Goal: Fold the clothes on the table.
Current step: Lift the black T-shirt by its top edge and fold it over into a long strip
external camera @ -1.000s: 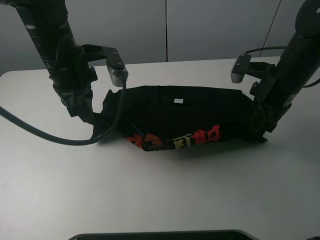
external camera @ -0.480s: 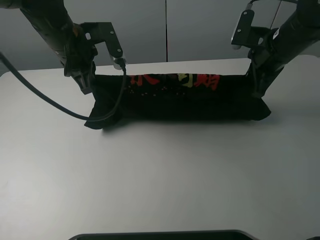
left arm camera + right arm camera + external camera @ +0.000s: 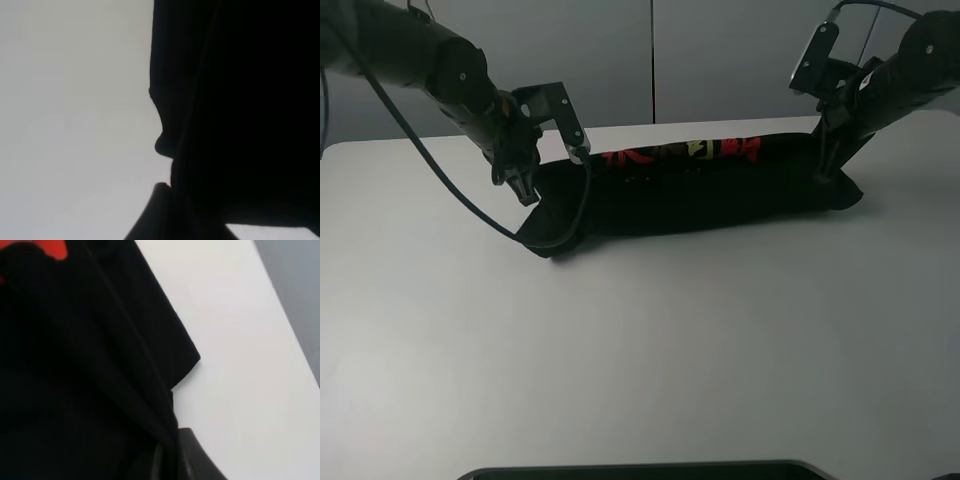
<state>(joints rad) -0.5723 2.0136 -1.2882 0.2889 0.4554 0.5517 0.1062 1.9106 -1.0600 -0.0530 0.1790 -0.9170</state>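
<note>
My left gripper is to let go of the held end of the black T-shirt over the drooping sleeve corner (image 3: pixel 538 213) (image 3: pixel 175 159) on the white table.
The clothes (image 3: pixel 700 195), a black T-shirt, lie as a long folded band across the far part of the white table (image 3: pixel 640 350). The red and yellow print runs along the band's far edge. My left gripper (image 3: pixel 525 188) is shut on the shirt's left end, with a sleeve corner drooping onto the table below it. At the right end, my right gripper (image 3: pixel 826 172) is shut on the cloth. In the left wrist view black cloth (image 3: pixel 240 100) fills most of the picture beside bare table (image 3: pixel 75 100). The right wrist view shows cloth (image 3: pixel 75 365) with a bit of red print.
A black cable (image 3: pixel 450 190) loops from the left arm down over the table to the shirt's left end. Grey wall panels (image 3: pixel 720 60) stand behind the far table edge. A dark edge (image 3: pixel 640 470) shows at the near side.
Both grippers lifted the shirt's printed near edge and carried it over to the far side. The print, at the front a second ago, now lies along the far edge, lower than half a second ago.
</note>
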